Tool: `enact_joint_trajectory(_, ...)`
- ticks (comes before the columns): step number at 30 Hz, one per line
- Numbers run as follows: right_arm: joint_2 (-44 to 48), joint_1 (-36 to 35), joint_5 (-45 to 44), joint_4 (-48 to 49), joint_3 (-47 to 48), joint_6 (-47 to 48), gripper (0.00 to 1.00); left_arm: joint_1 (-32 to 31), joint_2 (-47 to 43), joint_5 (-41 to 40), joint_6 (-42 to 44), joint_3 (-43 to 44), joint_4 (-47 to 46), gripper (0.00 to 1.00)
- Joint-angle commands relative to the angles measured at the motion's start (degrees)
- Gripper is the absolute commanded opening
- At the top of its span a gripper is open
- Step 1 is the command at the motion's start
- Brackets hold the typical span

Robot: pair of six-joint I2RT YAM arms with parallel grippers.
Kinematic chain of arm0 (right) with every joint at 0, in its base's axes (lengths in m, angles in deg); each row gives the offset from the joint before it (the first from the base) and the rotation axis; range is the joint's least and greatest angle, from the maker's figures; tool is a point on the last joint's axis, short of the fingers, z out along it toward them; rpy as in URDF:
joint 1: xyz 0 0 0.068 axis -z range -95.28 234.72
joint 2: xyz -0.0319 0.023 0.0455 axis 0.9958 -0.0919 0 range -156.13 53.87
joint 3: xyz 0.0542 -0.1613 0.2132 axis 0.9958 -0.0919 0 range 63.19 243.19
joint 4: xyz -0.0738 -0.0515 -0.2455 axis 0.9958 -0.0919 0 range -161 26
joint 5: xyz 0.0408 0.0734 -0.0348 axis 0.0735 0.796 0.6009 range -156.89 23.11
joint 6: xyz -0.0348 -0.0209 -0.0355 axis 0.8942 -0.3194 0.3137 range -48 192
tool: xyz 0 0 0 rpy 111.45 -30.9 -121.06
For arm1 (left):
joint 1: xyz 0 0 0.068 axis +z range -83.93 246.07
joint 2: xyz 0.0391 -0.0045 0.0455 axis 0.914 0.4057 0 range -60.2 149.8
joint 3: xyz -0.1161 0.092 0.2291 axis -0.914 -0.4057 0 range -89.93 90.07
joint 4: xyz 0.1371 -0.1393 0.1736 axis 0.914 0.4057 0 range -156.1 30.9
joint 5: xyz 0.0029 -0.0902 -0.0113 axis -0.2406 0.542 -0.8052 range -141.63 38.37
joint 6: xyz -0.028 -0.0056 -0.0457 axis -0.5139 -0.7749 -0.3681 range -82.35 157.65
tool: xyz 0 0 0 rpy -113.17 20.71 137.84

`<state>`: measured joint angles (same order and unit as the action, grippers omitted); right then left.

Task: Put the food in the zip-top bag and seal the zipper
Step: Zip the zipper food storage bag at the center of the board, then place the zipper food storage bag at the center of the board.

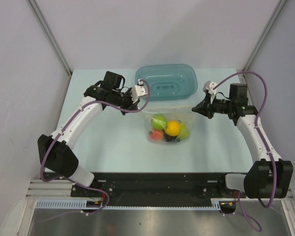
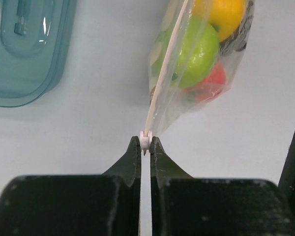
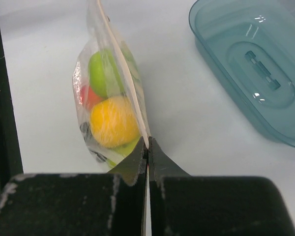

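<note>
I should set the zip-top bag, which hangs between my two grippers now, down with my left gripper on the table [image 1: 160,132] between the teal tub and the black rail.
The clear zip-top bag [image 1: 168,124] hangs between my two grippers with the food inside: an orange [image 1: 173,128], green fruits [image 1: 159,120], a red-orange peach [image 1: 157,134] and dark grapes [image 1: 171,139]. My left gripper [image 1: 138,107] is shut on the small white slider [image 2: 145,141] at the left end of the pale zipper [image 2: 164,73]. My right gripper [image 1: 194,109] is shut on the zipper's right end [image 3: 146,139]. The strip runs taut and straight between them. The right wrist view shows the orange [image 3: 113,120], a green fruit [image 3: 102,71] and the peach [image 3: 88,96] behind the plastic.
The teal translucent tub [image 1: 165,82] stands just behind the bag, and it also shows in the left wrist view [image 2: 24,49] and the right wrist view [image 3: 255,64]. A black rail [image 1: 157,184] runs along the near table edge.
</note>
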<state>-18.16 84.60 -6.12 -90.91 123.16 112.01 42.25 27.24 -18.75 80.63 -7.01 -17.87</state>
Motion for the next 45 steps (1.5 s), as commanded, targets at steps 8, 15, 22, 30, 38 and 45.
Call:
enact_joint_trajectory(8, 4.34, 0.30, 2.15, 0.65, 0.33, 2.88, 0.00, 3.33, -5.26, 5.31, 3.76, 1.28, 8.17, 0.00)
enact_joint_trajectory(15, 15.84, -9.00, 4.18, -20.00, 0.24, 12.91, 0.00, 0.79, -14.21, 10.36, 5.88, -0.55, 15.84, 0.00)
enact_joint_trajectory(22, 21.15, -12.80, -1.09, -9.06, -2.04, -5.45, 0.00, 0.08, -20.64, 10.02, 3.53, -2.49, 15.17, 0.00)
enact_joint_trajectory(30, 4.20, -12.18, -10.32, 2.62, -2.13, -0.89, 0.00, 0.43, -6.88, -6.07, -7.20, -4.34, -3.12, 0.02)
enact_joint_trajectory(38, -10.23, -12.71, -14.81, 10.39, -2.13, -1.95, 0.03, 2.19, 10.19, -3.54, -14.94, 3.21, -7.62, 0.11)
enact_joint_trajectory(45, -6.04, -9.73, -16.91, 16.09, -1.96, -10.47, 0.84, 2.80, 9.42, -1.25, -18.63, 7.78, -4.56, 0.53)
